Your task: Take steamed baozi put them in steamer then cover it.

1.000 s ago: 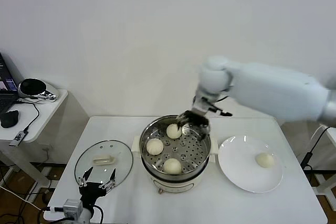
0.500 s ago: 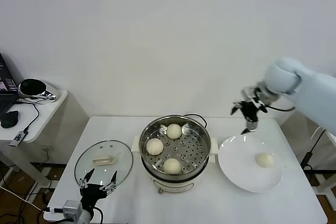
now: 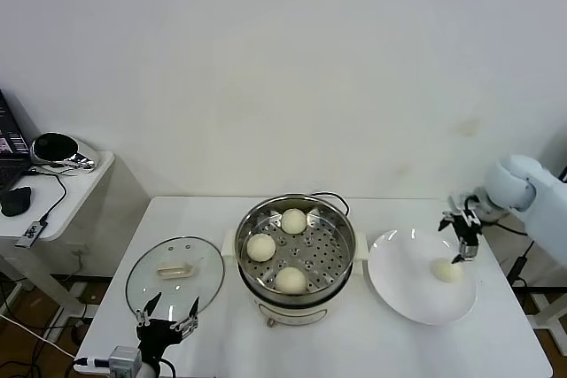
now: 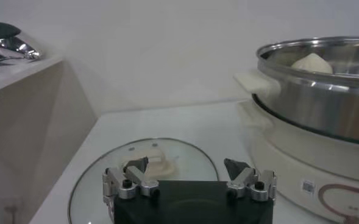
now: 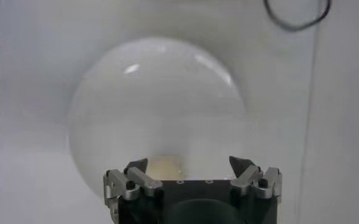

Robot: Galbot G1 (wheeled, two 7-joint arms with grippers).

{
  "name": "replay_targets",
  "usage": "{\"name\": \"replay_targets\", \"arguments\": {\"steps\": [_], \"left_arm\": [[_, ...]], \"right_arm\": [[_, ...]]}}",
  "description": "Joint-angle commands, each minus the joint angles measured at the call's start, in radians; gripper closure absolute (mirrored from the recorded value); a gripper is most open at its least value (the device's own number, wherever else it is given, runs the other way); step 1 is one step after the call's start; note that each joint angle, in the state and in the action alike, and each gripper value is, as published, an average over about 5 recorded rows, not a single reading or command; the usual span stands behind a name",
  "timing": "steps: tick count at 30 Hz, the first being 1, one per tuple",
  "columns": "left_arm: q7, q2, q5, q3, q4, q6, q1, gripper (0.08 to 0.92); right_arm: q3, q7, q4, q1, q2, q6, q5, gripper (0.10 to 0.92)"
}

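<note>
The robot's right gripper will close around the sides of the baozi [image 3: 446, 270] [image 5: 165, 167] on the white plate, because this baozi still has to go into the steamer.
The steamer [image 3: 341, 219] stands mid-table with three baozi on its perforated floor: one at the back [image 3: 293, 220], one on the left [image 3: 260, 247], one at the front [image 3: 291, 280]. A fourth baozi [image 3: 446, 270] lies on the white plate [image 3: 403, 281] to the right. My right gripper [image 3: 462, 235] hangs open just above and behind it; in the right wrist view the baozi [image 5: 165, 165] shows just beyond the open gripper [image 5: 189, 163]. The glass cover [image 3: 174, 274] lies flat left of the steamer. My left gripper [image 3: 166, 314] waits open at its near edge, empty [image 4: 186, 164].
A black cable [image 3: 323, 195] runs behind the steamer. A low side table [image 3: 53, 192] with electronics stands off the table's left edge. In the left wrist view the steamer's steel wall [image 4: 325, 91] rises right beside the cover [image 4: 100, 195].
My right arm swung away from the back of the steamer, rightwards and down, to hover over the baozi on the plate. The left arm stayed put.
</note>
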Motion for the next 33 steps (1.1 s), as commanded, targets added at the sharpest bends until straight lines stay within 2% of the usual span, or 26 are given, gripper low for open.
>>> {"name": "replay_targets", "arguments": {"steps": [1,19,33], "left_arm": [[0.001,0.002,0.011,-0.005,0.001,0.003,0.010,0.177],[-0.001,-0.001,0.019,-0.006,0.001,-0.001,0.021,0.177],[0.002,0.001,0.017,-0.007,0.018,-0.002,0.014,0.177]], "right_arm": [[0.165,0.033,-0.082,-0.210,0.018,0.056,-0.134,0.203],[0.192,0.099,-0.160,-0.232,0.142,0.060,-0.202,0.203],[0.187,0.106,-0.224,-0.216,0.179,0.074,-0.230,0.203]]}}
